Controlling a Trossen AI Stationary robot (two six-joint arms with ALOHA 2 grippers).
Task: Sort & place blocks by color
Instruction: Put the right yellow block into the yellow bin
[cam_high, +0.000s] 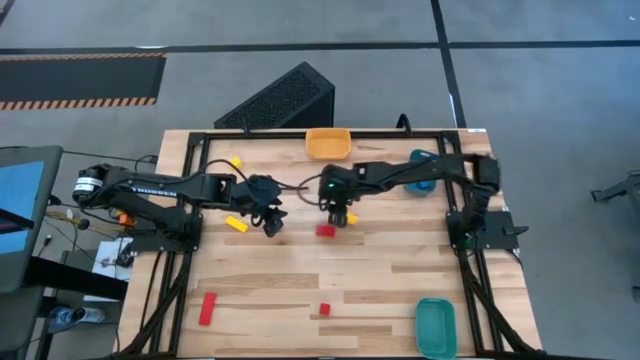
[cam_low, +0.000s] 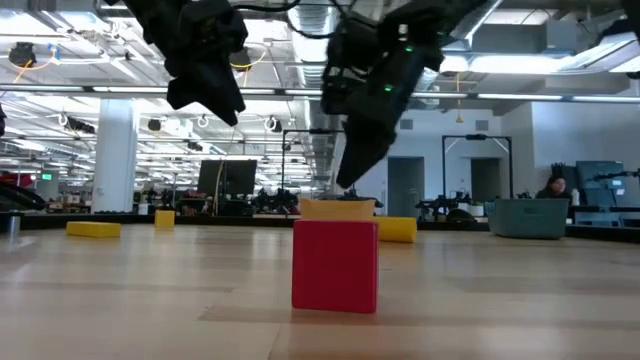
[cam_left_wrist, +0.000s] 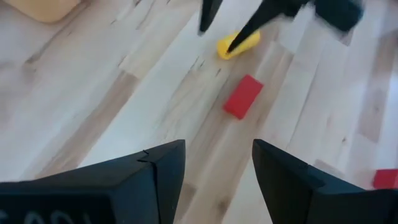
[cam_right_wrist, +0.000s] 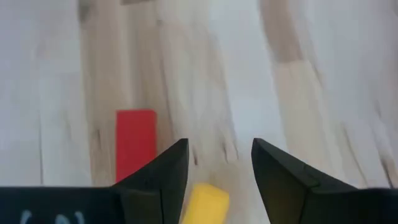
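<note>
The right gripper's fingers reach past the slanting yellow block, so the robot should back that gripper away and turn it to take the yellow block's sides (cam_high: 352, 217).
My right gripper (cam_high: 341, 216) is open and points down over a small yellow block (cam_right_wrist: 206, 202), which shows between its fingers in the right wrist view. In the low view its fingertips (cam_low: 352, 178) hang above the table. A red block (cam_high: 325, 231) lies flat on the wood just beside the yellow block (cam_high: 351, 218). My left gripper (cam_high: 271, 224) is open and empty, hovering left of the red block (cam_left_wrist: 242, 96). Also on the table are a yellow bar (cam_high: 236, 224), a small yellow piece (cam_high: 235, 163), a red bar (cam_high: 207, 308) and a red cube (cam_high: 324, 309).
An orange tray (cam_high: 328, 142) sits at the far edge. A blue tray (cam_high: 424, 172) lies partly under the right arm, and a teal tray (cam_high: 435, 327) is at the near right corner. A black frame borders the table. The two grippers are close together at mid-table.
</note>
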